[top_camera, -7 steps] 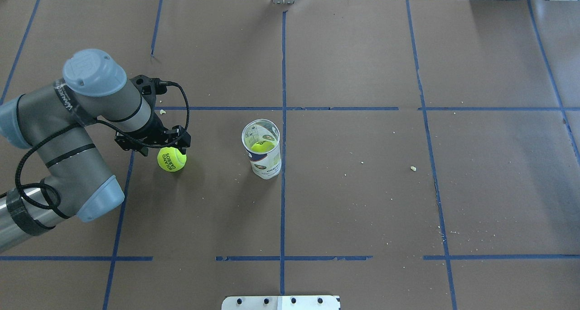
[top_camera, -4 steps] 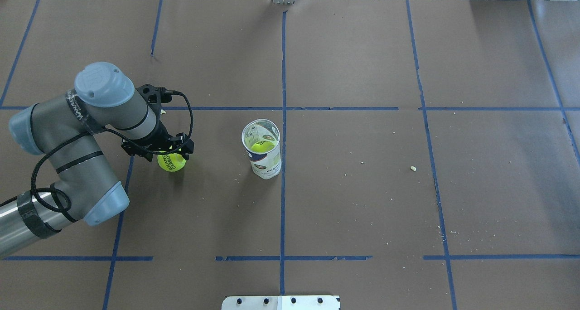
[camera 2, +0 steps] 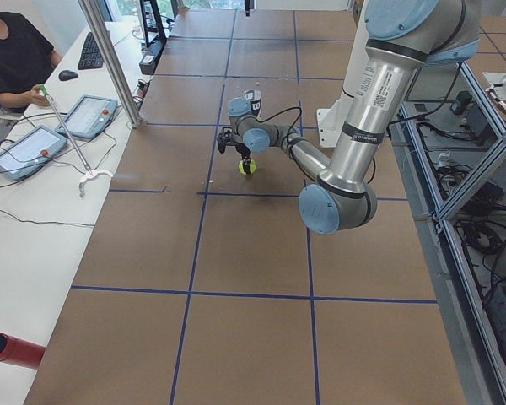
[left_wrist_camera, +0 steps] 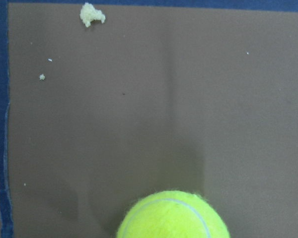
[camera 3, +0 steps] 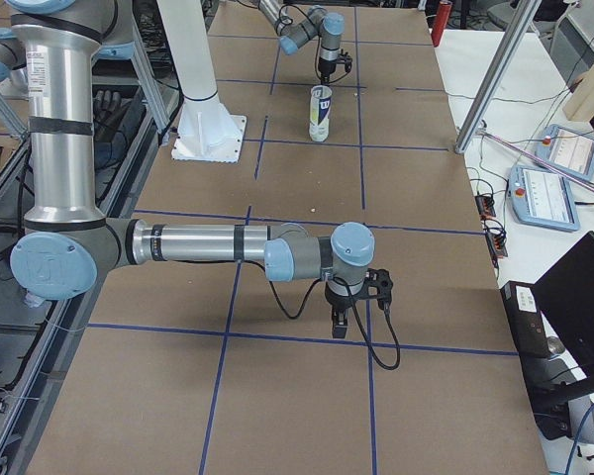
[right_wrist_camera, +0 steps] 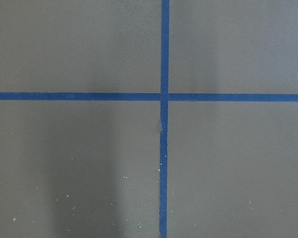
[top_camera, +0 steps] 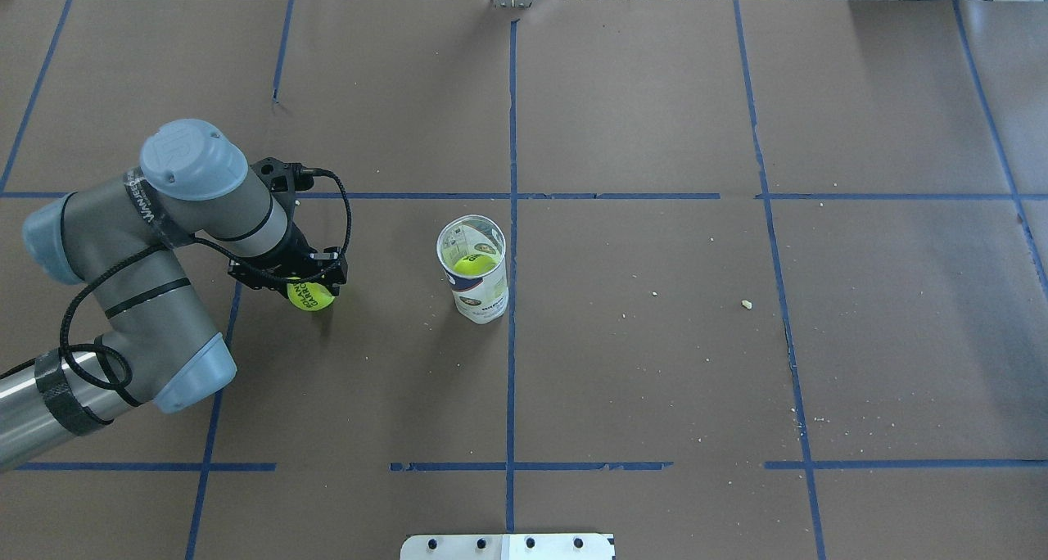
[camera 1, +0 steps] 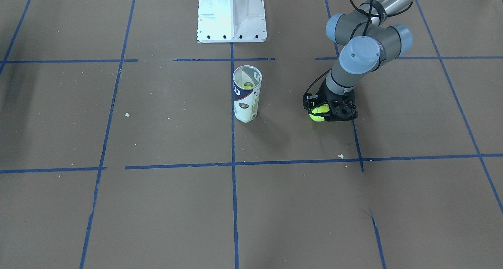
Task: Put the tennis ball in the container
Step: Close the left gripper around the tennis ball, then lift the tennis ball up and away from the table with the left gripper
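The robot's left gripper will release the tennis ball inside the container's open top (camera 1: 248, 77), above the other yellow ball.
The tennis ball (top_camera: 311, 296) (camera 1: 317, 114) lies on the brown paper to the left of the container. My left gripper (top_camera: 304, 284) (camera 1: 325, 112) has come down over it, fingers either side of it, and looks open. The left wrist view shows only the ball's top (left_wrist_camera: 174, 217) at the bottom edge, with no fingers in it. The container (top_camera: 475, 275) (camera 1: 246, 98) stands upright near the table's middle. Inside it sits another yellow ball (top_camera: 475, 264). My right gripper (camera 3: 356, 309) hangs over a tape cross far from both. I cannot tell whether it is open or shut.
The white pedestal (camera 1: 231, 13) stands at the robot's side of the table, behind the tube. Blue tape lines (top_camera: 512, 339) grid the paper, and crumbs (top_camera: 746, 304) lie scattered on it. An operator (camera 2: 13, 59) sits at a side desk with tablets.
My left gripper has dropped lower over the tennis ball and now hides more of it. The ball and the tube have not moved.
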{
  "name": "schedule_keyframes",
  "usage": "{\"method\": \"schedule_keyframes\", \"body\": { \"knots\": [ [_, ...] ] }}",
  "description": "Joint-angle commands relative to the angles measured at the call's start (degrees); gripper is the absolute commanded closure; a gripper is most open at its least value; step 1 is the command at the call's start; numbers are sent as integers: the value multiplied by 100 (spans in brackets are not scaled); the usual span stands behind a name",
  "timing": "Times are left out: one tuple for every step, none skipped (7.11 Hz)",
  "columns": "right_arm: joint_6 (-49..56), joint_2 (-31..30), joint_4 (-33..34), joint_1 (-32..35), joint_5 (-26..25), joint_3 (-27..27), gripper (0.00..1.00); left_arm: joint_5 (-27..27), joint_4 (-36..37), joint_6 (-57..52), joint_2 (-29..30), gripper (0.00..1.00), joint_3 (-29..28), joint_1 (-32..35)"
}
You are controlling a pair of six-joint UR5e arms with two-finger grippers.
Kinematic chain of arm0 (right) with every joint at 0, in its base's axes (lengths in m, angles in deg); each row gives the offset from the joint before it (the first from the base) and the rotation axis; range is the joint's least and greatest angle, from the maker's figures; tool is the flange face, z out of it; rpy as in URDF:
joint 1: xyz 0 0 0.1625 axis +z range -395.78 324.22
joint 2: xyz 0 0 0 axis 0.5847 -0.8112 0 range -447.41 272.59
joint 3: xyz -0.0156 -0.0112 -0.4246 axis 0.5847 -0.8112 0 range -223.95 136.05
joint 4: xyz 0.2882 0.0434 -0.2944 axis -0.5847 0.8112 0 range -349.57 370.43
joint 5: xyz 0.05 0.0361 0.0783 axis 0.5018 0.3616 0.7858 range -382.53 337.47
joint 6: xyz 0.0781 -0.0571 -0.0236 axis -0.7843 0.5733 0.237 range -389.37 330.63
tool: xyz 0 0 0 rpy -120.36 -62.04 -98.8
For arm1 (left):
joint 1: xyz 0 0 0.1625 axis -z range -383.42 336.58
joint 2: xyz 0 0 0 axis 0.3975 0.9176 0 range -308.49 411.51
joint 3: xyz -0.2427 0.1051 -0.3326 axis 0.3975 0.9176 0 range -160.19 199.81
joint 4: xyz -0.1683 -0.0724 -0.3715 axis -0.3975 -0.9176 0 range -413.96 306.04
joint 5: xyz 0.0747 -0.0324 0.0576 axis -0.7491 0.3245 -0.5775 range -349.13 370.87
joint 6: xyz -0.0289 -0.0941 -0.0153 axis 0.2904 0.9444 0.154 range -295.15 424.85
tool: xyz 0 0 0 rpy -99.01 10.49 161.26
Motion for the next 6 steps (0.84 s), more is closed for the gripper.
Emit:
{"method": "schedule_keyframes", "body": {
  "knots": [
    [0,0,0,0,0,0,0,9,825,-2,-60,100,1133,314],
    [0,0,0,0,0,0,0,17,2208,-499,210,100,1758,743],
    [0,0,0,0,0,0,0,17,3318,-939,726,100,2095,1035],
    [0,0,0,0,0,0,0,35,3929,-961,1114,100,2308,1264],
    [0,0,0,0,0,0,0,70,4240,-830,1344,100,2501,1266],
    [0,0,0,0,0,0,0,314,4208,-20,1677,100,2346,1188]
  ]
}}
